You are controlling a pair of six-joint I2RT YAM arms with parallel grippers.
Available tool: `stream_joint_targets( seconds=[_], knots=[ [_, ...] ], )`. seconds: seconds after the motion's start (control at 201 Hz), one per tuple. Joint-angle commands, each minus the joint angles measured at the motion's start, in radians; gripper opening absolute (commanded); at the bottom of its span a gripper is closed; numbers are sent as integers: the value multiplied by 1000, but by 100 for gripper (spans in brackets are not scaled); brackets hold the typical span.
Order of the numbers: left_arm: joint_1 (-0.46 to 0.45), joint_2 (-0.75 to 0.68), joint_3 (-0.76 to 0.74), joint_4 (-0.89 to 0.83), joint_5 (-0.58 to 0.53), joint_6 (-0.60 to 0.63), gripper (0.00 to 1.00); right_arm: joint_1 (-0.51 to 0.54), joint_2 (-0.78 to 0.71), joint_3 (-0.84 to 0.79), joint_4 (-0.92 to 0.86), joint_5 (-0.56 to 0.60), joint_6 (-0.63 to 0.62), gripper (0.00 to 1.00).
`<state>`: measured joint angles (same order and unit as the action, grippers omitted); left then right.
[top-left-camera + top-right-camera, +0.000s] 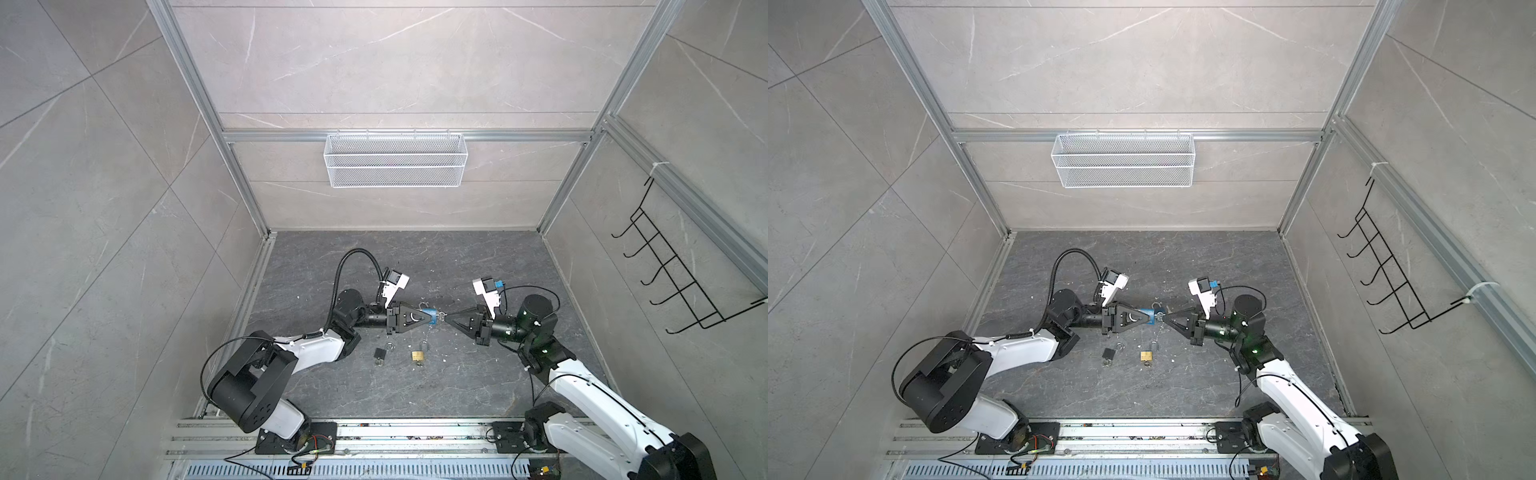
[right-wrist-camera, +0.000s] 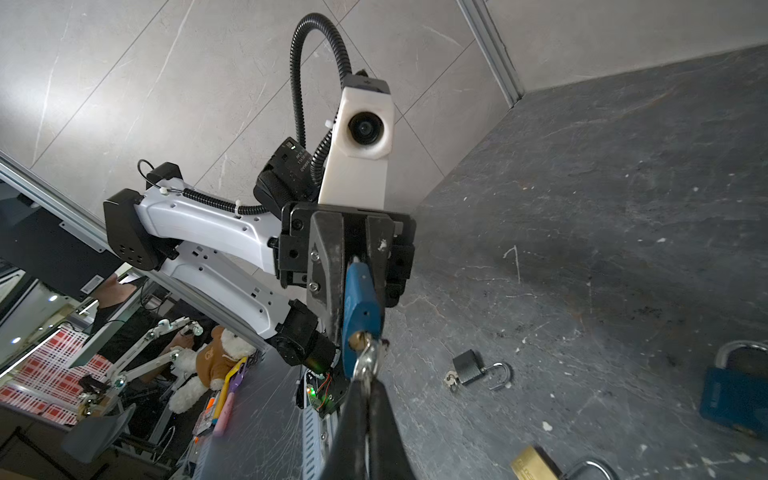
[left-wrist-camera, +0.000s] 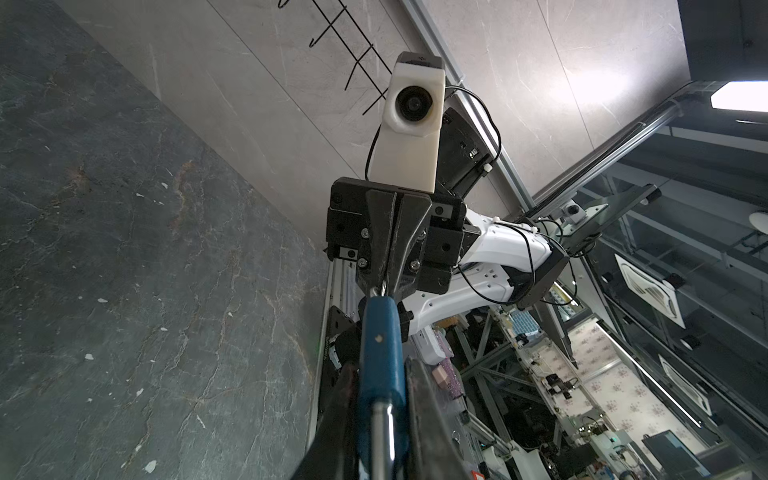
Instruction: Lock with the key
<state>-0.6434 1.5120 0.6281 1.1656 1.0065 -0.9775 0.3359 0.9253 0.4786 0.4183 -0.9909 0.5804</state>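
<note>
The right gripper pinches only the far end of the key's head, so it should open, move nearer the blue padlock and grip the head deeper (image 2: 364,352).
A blue padlock (image 1: 431,318) (image 3: 380,345) (image 2: 360,305) hangs above the floor between my two arms. My left gripper (image 1: 428,319) (image 3: 380,374) is shut on its body, and its silver shackle (image 3: 384,432) runs back between the fingers. A silver key (image 2: 365,359) (image 1: 1160,317) is just short of the keyhole at the lock's free end. My right gripper (image 1: 446,319) (image 2: 368,384) is shut on the key's head, coming in from the right. In both top views the two grippers meet tip to tip. Whether the shackle is latched is hidden.
On the floor lie a black padlock (image 1: 379,353) (image 2: 467,368) with its shackle open and keys beside it, a brass padlock (image 1: 417,355) (image 2: 532,463), and another blue padlock (image 2: 735,395). A white wire basket (image 1: 395,160) hangs on the back wall, a black hook rack (image 1: 665,270) on the right wall.
</note>
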Motion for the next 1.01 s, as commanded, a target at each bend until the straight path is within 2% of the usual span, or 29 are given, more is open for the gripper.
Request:
stream_joint_targets(
  seconds=[0.0,0.07,0.134,0.418,0.687,1.0],
  knots=[
    [48,-5,30,38,-31,18,0,14,-19,25,-67,0,-61,0],
    [48,-12,27,19,-31,38,0,13,9,41,-79,-10,-43,0],
    [47,-23,24,-2,-34,57,0,14,29,37,-33,-14,-6,12],
    [45,-41,16,-20,-32,70,0,16,77,40,57,-23,43,26],
    [39,-42,30,-42,-22,85,0,18,85,70,16,42,-6,29],
    [31,-42,35,-59,-23,100,0,19,154,111,19,32,-9,28]
  ],
)
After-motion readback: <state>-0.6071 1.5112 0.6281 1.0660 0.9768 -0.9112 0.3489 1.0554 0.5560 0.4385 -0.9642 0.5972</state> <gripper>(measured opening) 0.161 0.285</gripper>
